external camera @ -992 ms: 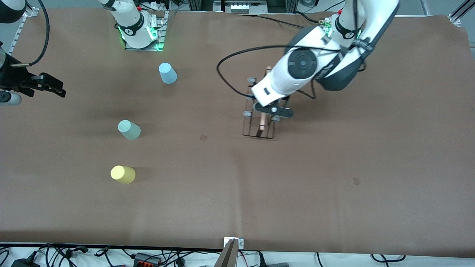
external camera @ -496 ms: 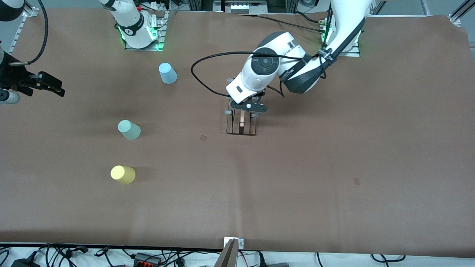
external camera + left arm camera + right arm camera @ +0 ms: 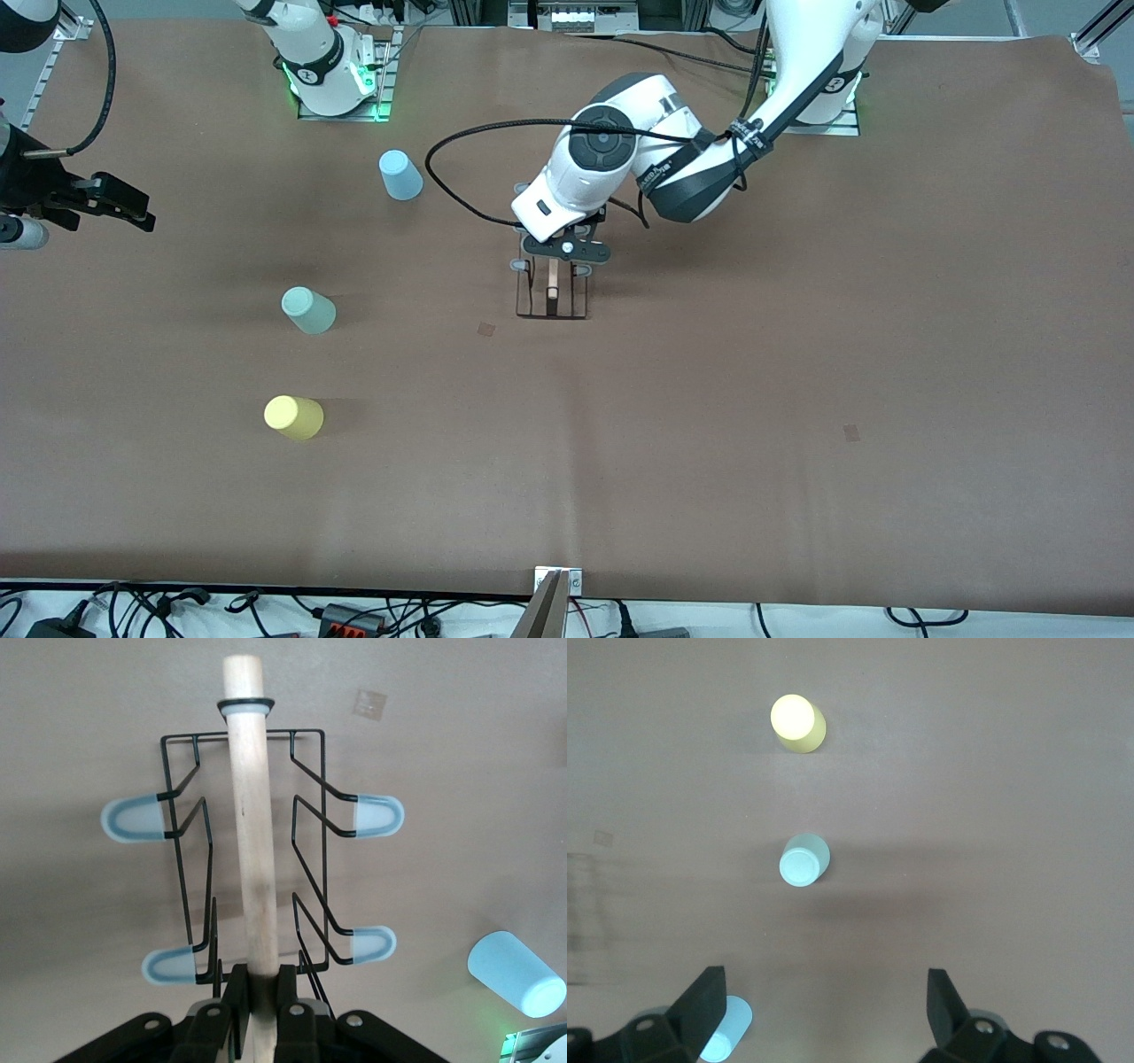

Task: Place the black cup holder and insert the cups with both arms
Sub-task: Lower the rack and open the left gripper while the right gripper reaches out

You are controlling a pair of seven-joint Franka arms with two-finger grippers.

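Observation:
Next, my left gripper lets go of the black cup holder on the brown table cover [image 3: 548, 312] [image 3: 241, 766] beside the small tape mark nearby. The holder is now over the table's middle.
My left gripper [image 3: 564, 251] is shut on the pale wooden rod [image 3: 252, 815] of the black cup holder [image 3: 554, 299], over the middle of the table; I cannot tell if its base touches the table. In the left wrist view the fingers [image 3: 236, 992] clamp the rod, with grey-blue peg tips [image 3: 376, 815] on both sides. The light blue cup [image 3: 400, 175], mint cup [image 3: 308, 310] and yellow cup [image 3: 293, 416] stand upside down toward the right arm's end. My right gripper [image 3: 124, 208] waits open and empty beside them; its wrist view shows the yellow cup [image 3: 796, 722], mint cup [image 3: 803, 859] and blue cup [image 3: 726, 1028].
A black cable [image 3: 461, 168] loops from the left wrist over the table. Small tape marks [image 3: 486, 329] [image 3: 851, 432] lie on the brown table cover. A metal clamp [image 3: 558, 585] and loose cables sit at the edge nearest the front camera.
My left arm has carried the cup holder toward the right arm's end of the table and turned it straighter. The right arm and the cups have not moved.

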